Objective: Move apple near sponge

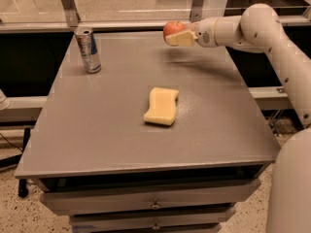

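Observation:
I need to release the apple, now lifted above the table's far edge, on the grey table (184, 94), against the sponge's side nearest my white base.
The red-orange apple (171, 28) is held in my gripper (177, 36), lifted above the far edge of the grey table (97, 130). The cream fingers (182, 39) are shut on the apple's near side. The white arm reaches in from the right. The pale yellow sponge (162, 106) lies flat near the table's middle, well in front of the apple and a little to its left.
A silver and blue drink can (88, 50) stands upright at the table's far left. A metal rail and glass panel (121, 13) run behind the table. Drawers (155, 205) sit below the front edge. My white base (291, 188) is at the right.

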`<state>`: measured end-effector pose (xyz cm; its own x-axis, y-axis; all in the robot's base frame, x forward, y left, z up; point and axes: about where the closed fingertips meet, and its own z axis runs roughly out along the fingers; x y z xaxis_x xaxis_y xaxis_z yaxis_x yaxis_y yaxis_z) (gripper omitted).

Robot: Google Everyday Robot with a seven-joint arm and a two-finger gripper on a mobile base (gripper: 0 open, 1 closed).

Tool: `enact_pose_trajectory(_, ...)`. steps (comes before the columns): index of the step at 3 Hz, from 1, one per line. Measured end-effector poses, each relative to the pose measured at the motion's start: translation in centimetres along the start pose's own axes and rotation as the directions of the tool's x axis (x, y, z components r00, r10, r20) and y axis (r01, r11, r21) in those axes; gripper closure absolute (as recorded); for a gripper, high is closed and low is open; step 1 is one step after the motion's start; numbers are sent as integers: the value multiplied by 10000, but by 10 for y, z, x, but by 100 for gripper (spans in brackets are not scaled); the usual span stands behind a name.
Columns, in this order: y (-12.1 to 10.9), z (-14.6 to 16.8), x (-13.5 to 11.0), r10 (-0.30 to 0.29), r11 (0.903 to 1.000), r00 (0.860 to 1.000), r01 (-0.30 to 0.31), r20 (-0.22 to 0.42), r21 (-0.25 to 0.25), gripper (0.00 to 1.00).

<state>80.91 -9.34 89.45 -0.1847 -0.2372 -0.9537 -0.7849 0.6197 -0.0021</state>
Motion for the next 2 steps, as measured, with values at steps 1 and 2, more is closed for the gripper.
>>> enact_pose_trajectory(1,36,-31,-5,-307,9949,9995,312,70,-959,100)
enact_pose_trajectory(2,70,-60,12,-694,9798,9962,582,-521,-1911,100)
